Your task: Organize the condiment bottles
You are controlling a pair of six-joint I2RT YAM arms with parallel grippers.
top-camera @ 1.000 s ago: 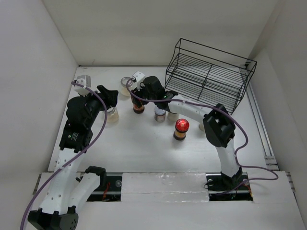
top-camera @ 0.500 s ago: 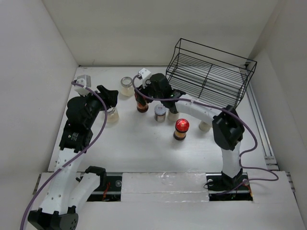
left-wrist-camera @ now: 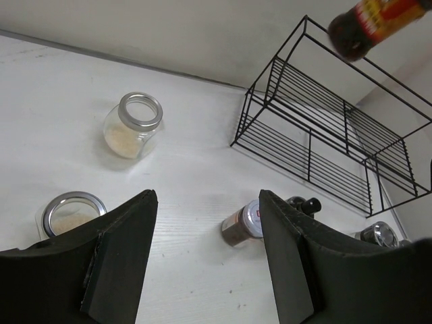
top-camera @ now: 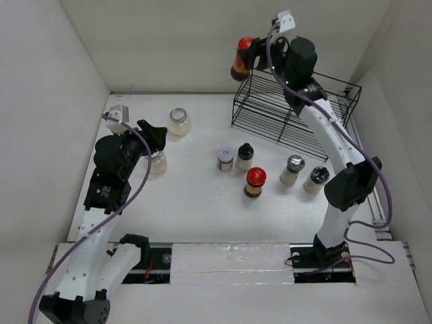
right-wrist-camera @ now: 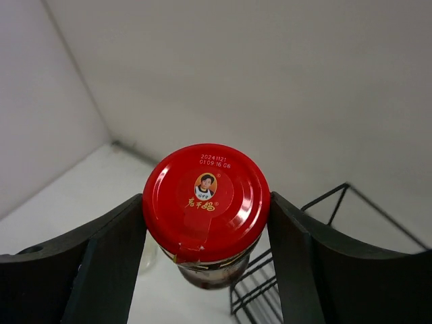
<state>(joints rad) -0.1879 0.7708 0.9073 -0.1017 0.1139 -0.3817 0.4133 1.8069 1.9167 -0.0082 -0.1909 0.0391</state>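
Note:
The dark jar will go down from my right gripper onto the black wire rack's back corner (top-camera: 260, 84) nearest the clear glass jars.
My right gripper (top-camera: 251, 57) is shut on a dark jar with a red lid (top-camera: 241, 59), held high above the left end of the black wire rack (top-camera: 290, 111); the lid shows in the middle of the right wrist view (right-wrist-camera: 206, 202). A second red-lidded jar (top-camera: 255, 181) stands mid-table. A white-capped jar (top-camera: 225, 159), a black-capped shaker (top-camera: 244, 156) and two more shakers (top-camera: 291, 169) (top-camera: 315, 179) stand nearby. Two clear glass jars (top-camera: 179, 121) (top-camera: 158, 161) stand at the left. My left gripper (top-camera: 154, 138) is open and empty above the nearer glass jar (left-wrist-camera: 71, 210).
White walls enclose the table at the back, left and right. The wire rack stands at the back right, seen also in the left wrist view (left-wrist-camera: 331, 142). A metal strip (top-camera: 368, 182) runs along the table's right edge.
My right gripper has lifted the red-lidded jar from the table near the glass jar and carried it up and right, above the rack. The left arm has not moved.

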